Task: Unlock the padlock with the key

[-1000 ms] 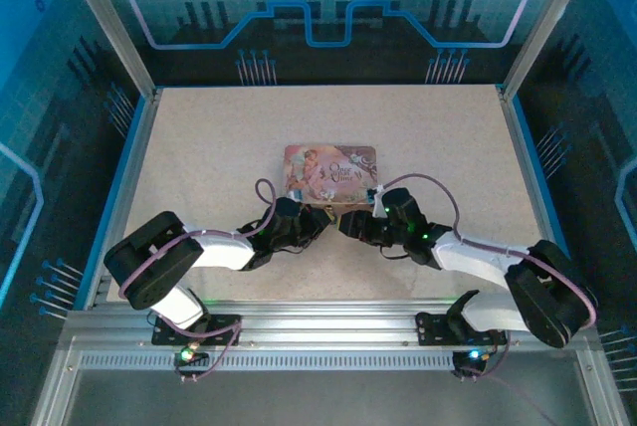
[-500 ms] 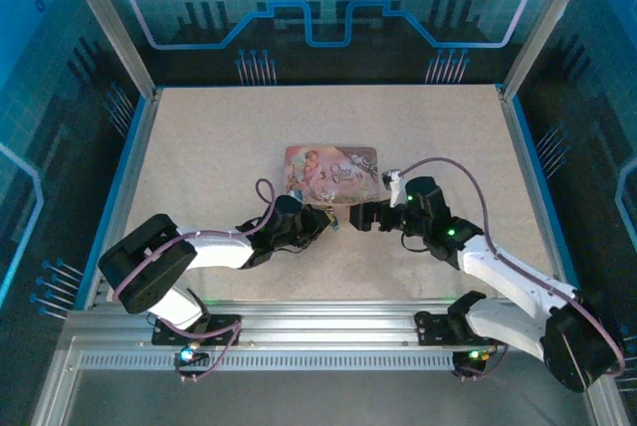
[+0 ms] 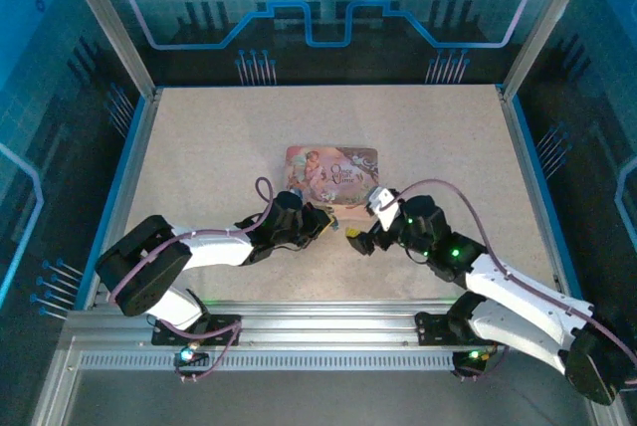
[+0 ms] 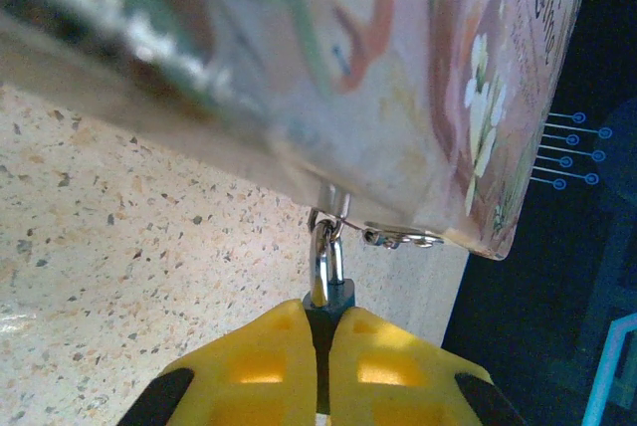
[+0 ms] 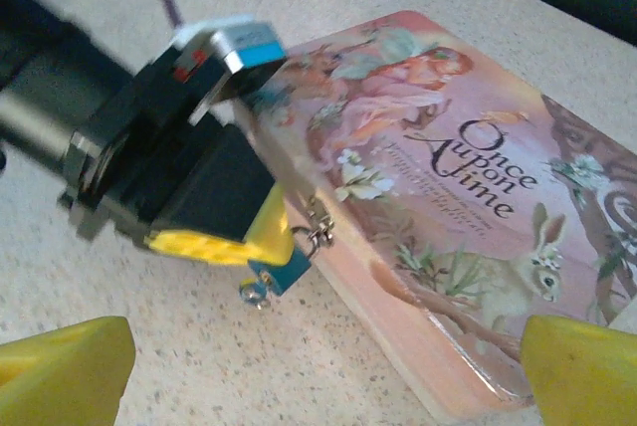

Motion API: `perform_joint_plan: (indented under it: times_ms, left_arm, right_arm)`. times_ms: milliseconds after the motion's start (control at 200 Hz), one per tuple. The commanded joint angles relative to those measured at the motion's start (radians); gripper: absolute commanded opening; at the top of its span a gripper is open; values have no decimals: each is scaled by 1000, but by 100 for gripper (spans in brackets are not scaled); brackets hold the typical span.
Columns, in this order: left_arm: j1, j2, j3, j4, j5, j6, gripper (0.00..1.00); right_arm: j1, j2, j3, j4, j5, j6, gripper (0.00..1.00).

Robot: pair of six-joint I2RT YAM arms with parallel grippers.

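Next, I grip the key's head (image 5: pixel 255 294) with my right gripper and turn it while my left gripper steadies the padlock, as the padlock's shackle is shut and the key's head is free below it.
The padlock (image 4: pixel 328 292) is tiny, with a teal body and a silver shackle hooked through the clasp on the front wall of the pink picture tin (image 4: pixel 398 68). My left gripper (image 4: pixel 320 351) is shut on the padlock's body. In the right wrist view the padlock (image 5: pixel 283 272) pokes out below the left gripper's yellow fingers (image 5: pixel 214 242). The small key (image 5: pixel 253 294) sticks out of the padlock's underside, and nothing holds it. My right gripper (image 5: pixel 318 381) stands wide open a short way in front of them, nothing between its fingers.
The tin (image 3: pixel 333 169) lies flat in the middle of the speckled table (image 3: pixel 199 147). Both grippers, left (image 3: pixel 320 221) and right (image 3: pixel 355 240), are just in front of its near wall, with a gap between them. Blue-lit enclosure walls surround the table.
My right gripper opened, let go at the padlock and pulled back toward the near edge, its arm swinging out to the right. The left gripper stayed shut on the padlock.
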Motion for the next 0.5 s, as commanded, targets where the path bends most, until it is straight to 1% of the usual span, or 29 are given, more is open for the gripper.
perform_joint_plan:
  times_ms: [0, 60, 155, 285, 365, 475, 490]
  left_arm:
    - [7, -36, 39, -2, 44, -8, 0]
    - [10, -36, 40, -2, 46, -15, 0]
    - [13, -36, 44, 0, 50, -20, 0]
    - [12, -37, 52, 0, 54, -29, 0]
    - [13, -36, 53, 0, 57, -36, 0]
    - [12, -35, 55, 3, 60, -48, 0]
    - [13, -35, 55, 4, 61, -50, 0]
  right_arm:
    - [79, 14, -27, 44, 145, -261, 100]
    - [120, 33, -39, 75, 201, -329, 100]
    - [162, 60, -58, 134, 251, -412, 100]
    - [186, 95, -82, 211, 265, -472, 99]
    - [204, 136, -79, 219, 275, -500, 96]
    - [217, 201, -60, 219, 272, -496, 90]
    - [218, 211, -57, 246, 271, -494, 90]
